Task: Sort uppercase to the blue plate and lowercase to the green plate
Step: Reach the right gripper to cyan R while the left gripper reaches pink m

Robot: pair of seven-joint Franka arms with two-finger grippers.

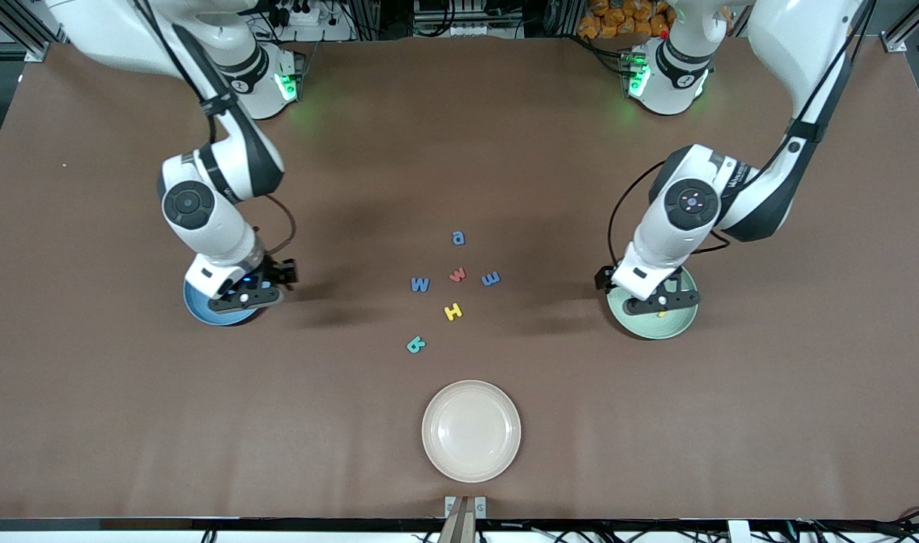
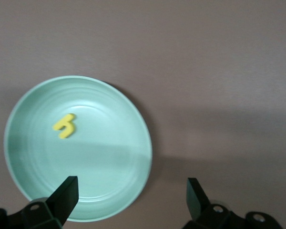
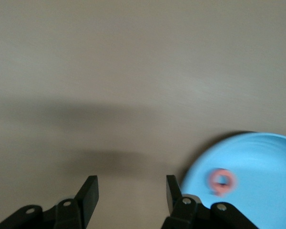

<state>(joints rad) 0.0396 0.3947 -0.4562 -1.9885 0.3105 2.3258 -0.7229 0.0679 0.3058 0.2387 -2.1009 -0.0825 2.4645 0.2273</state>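
Observation:
I will close my right gripper on the sides of the teal R-like letter (image 1: 415,345), the loose letter that is closest to the cream-white plate.
My right gripper (image 1: 242,296) hangs open and empty over the edge of the blue plate (image 1: 200,310), which holds a red round uppercase letter (image 3: 222,182). My left gripper (image 1: 660,302) is open and empty over the green plate (image 1: 683,324), where a yellow lowercase h (image 2: 65,126) lies. Loose on the table between the two plates are the yellow H (image 1: 452,311), blue W (image 1: 420,284), teal R-like letter (image 1: 416,345), blue a (image 1: 458,238), red w (image 1: 457,274) and blue m (image 1: 491,278).
A cream-white plate (image 1: 470,430) with nothing on it lies nearer the front camera than the letters. Both arms reach down from their bases along the table's far edge in the front view.

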